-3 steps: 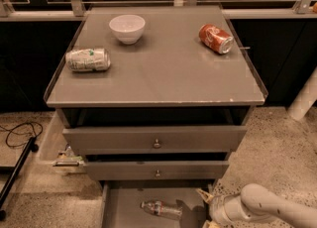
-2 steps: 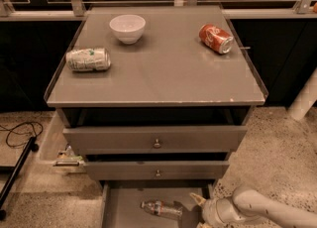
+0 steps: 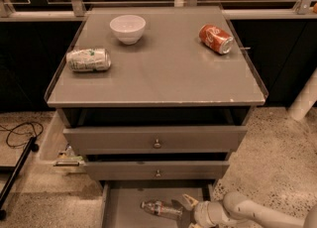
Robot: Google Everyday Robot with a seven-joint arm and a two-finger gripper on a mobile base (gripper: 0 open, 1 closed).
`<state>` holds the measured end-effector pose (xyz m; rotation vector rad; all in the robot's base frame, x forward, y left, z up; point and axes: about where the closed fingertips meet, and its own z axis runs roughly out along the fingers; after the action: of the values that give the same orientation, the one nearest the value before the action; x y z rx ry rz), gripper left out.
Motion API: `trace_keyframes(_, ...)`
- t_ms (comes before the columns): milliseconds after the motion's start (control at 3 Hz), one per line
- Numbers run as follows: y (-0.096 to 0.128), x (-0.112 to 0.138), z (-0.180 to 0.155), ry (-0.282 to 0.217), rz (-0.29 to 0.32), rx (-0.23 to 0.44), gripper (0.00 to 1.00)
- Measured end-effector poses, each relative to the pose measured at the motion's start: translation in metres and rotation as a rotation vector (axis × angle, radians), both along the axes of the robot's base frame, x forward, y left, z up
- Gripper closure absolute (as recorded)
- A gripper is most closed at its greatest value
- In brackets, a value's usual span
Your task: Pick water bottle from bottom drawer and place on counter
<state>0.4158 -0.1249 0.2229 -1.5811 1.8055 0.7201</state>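
I need to close my gripper on the bottom end (image 3: 176, 212) of the water bottle, across from its cap, in the open bottom drawer.
The water bottle (image 3: 159, 208) lies on its side on the floor of the open bottom drawer (image 3: 124, 207), cap end to the left. My gripper (image 3: 188, 213) reaches in from the lower right and sits right at the bottle's right end. Its fingers (image 3: 189, 201) are spread open on either side of that end and hold nothing. The counter (image 3: 163, 73) is the grey top above the drawers.
On the counter stand a white bowl (image 3: 128, 28), a crushed silver-green can (image 3: 88, 59) at the left and a red soda can (image 3: 216, 38) at the right. Two upper drawers with knobs (image 3: 157, 143) are closed. A cable and stand leg (image 3: 17, 162) lie on the floor at left.
My gripper has moved left along the bottom drawer, from beside its right edge up to the bottle's right end. The bottle has not moved.
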Motion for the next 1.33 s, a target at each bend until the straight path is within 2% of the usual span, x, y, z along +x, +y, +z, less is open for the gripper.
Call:
trace_keyframes(333, -0.010, 0.025, -0.017, -0.067, -0.013, -0.063, 0.00)
trace_keyframes(667, -0.028, 0.043, -0.022, -0.112, -0.065, -0.109, 0.00)
trace_keyframes(1000, -0.028, 0.043, -0.022, -0.112, -0.065, -0.109, 0.00)
trace_keyframes(1333, -0.018, 0.051, -0.038, -0.106, -0.071, -0.117, 0.00)
